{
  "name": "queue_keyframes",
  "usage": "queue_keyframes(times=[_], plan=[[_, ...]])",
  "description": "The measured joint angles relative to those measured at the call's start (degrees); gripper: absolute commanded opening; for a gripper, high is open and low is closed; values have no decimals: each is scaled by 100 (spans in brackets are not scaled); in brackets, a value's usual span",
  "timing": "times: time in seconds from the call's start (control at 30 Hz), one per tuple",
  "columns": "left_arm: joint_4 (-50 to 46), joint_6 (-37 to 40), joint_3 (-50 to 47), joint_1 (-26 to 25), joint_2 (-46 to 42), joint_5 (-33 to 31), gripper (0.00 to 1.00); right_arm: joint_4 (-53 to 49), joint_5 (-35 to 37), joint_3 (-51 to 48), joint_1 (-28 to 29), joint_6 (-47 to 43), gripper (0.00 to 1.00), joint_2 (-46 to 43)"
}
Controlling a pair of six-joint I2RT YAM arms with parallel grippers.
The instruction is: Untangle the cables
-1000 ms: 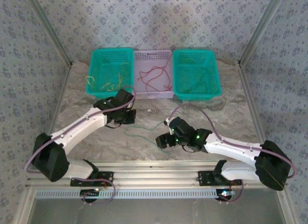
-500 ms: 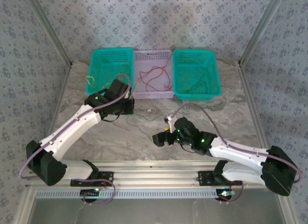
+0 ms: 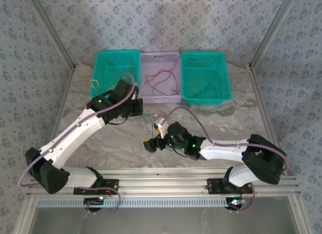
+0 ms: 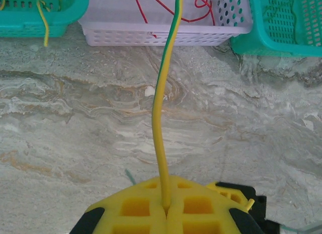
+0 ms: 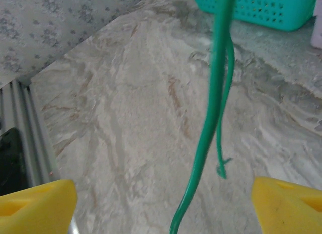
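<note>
My right gripper needs to first close on the hanging green cable [image 5: 199, 156] and pull it away, because it still hangs close to my left gripper, which holds the yellow cable with the green stripe.
My left gripper [image 4: 166, 208] is shut on a thin green and yellow cable [image 4: 160, 143]. The cable rises straight from the pinched fingers toward the baskets, and its green side shows higher up. From above, this gripper [image 3: 137, 109] sits just in front of the baskets. My right gripper [image 3: 150, 144] is lower, near the table's middle. Its yellow fingertips [image 5: 35, 204] stand wide open, and the same cable [image 5: 214, 103] hangs loosely between them, untouched. That cable [image 3: 147, 124] spans the gap between the two grippers.
Three baskets line the back: a teal one [image 3: 116, 55] with yellow cables, a pale one [image 3: 161, 99] with red cables [image 3: 160, 78], and a teal one [image 3: 205, 100] with green cables. A metal rail [image 3: 161, 176] borders the near table edge.
The left gripper has risen toward the baskets, pulling the cable up with it. The right gripper has slid left across the table, jaws still open.
</note>
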Motion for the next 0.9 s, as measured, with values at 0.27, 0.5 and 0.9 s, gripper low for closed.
queue_keyframes(times=[0.27,0.5,0.9], plan=[[-205,101,575,2,-13,-190,0,94,306,175,-201,-229,27,170],[-337,153,595,7,-13,-289,0,63,319,184,-227,-232,17,111],[-334,149,595,7,-13,-245,0,581,140,109,-251,-205,60,162]])
